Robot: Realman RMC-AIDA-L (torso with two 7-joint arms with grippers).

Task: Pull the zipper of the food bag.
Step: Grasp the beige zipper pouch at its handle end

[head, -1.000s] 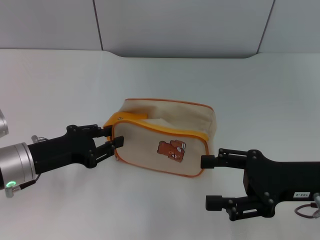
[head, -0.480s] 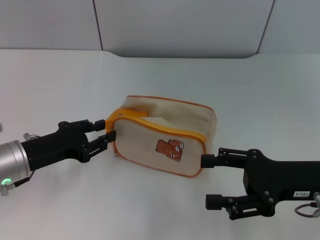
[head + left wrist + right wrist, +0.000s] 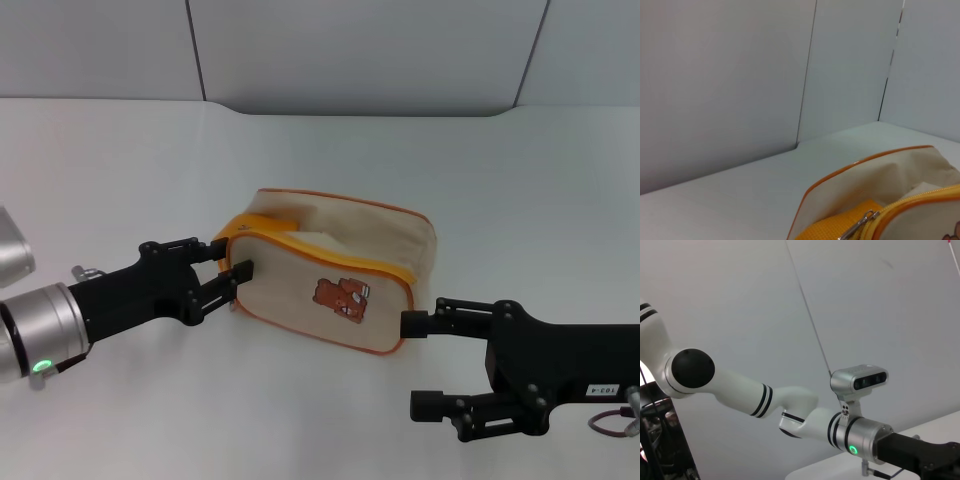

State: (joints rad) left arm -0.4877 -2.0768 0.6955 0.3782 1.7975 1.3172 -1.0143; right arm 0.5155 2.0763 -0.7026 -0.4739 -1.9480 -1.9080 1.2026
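My left gripper sits low on the food bag's end, below the pull tab, so it should take the food bag's upper corner [image 3: 238,231] and steady it for my right gripper.
The food bag [image 3: 300,285], cream with orange piping and a brown bear print, lies on the white table [image 3: 120,170]. Its zipper [image 3: 335,257] runs as an orange-yellow track along the top front edge. The silver pull tab [image 3: 860,228] shows in the left wrist view beside the orange strap [image 3: 840,222], at the bag's [image 3: 880,180] left end. My left gripper [image 3: 228,258] is at that left end, jaws a little apart, one above and one below the corner. My right gripper [image 3: 425,365] is wide open, its upper finger [image 3: 425,322] held high above the bag's lower right corner.
A grey panelled wall [image 3: 360,50] stands behind the table. The right wrist view shows my white left arm [image 3: 790,412] with its wrist camera [image 3: 860,380] against that wall; the bag is out of that view.
My left gripper drew back to the left, then moved right again onto the bag's left end. The bag has shifted slightly to the right. The right arm has not moved.
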